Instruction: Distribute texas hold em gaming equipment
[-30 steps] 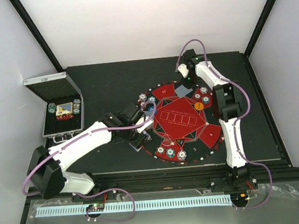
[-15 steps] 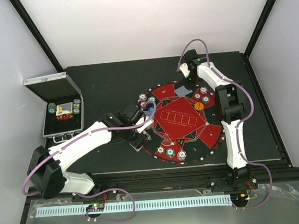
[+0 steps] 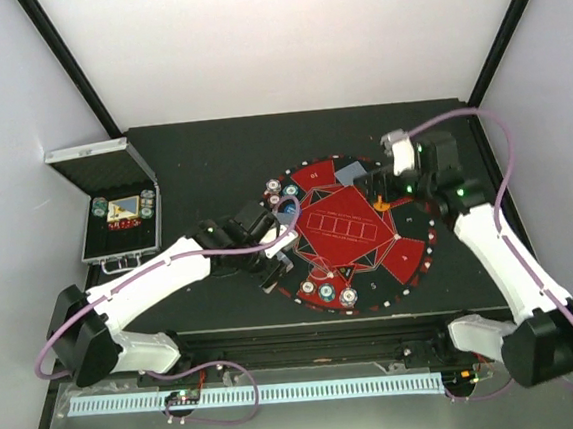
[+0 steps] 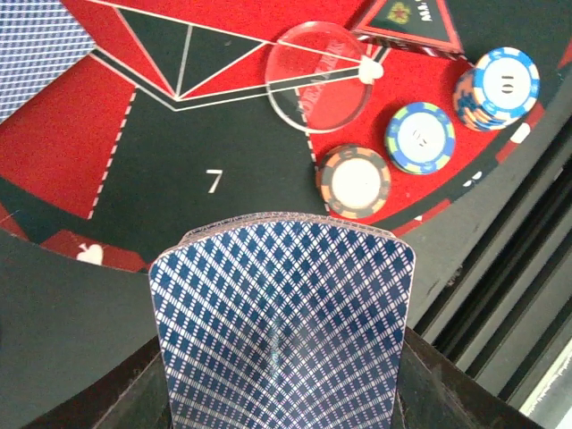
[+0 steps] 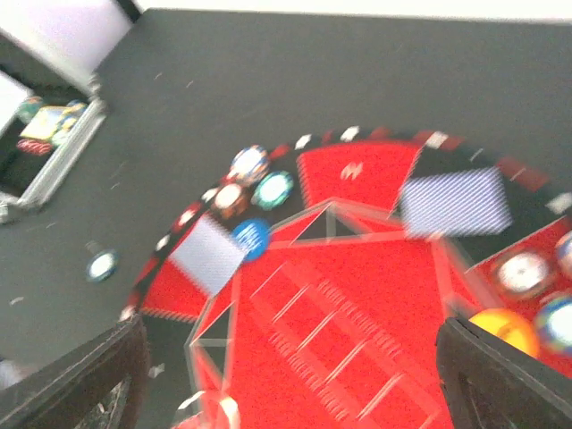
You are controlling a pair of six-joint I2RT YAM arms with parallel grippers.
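The robot's right gripper should next go to the deck in the left gripper and close on the outer card's free edge (image 3: 288,261), to deal that card.
A deck of blue-backed playing cards (image 4: 281,331) stands between the fingers of my left gripper (image 4: 281,393), which is shut on it over the mat's near-left rim (image 3: 274,264). Just beyond the deck lie a red-grey chip (image 4: 355,181), a blue-green chip (image 4: 420,137) and a chip stack (image 4: 496,85). My right gripper (image 3: 376,182) hangs open and holds nothing above the mat's far right (image 5: 299,375). Its blurred view shows two dealt cards (image 5: 456,201) (image 5: 207,255), a blue button (image 5: 251,237), an orange button (image 5: 505,326) and chips (image 5: 250,164).
The round red-and-black mat (image 3: 348,231) fills the table's middle. A clear disc (image 4: 317,88) lies on it. The open silver case (image 3: 115,204) sits at the left with chips inside. One loose chip (image 5: 102,264) lies off the mat.
My right arm swung from the mat's far edge out to the right, and its gripper opened. A card lies where it was. The left arm and deck stayed put.
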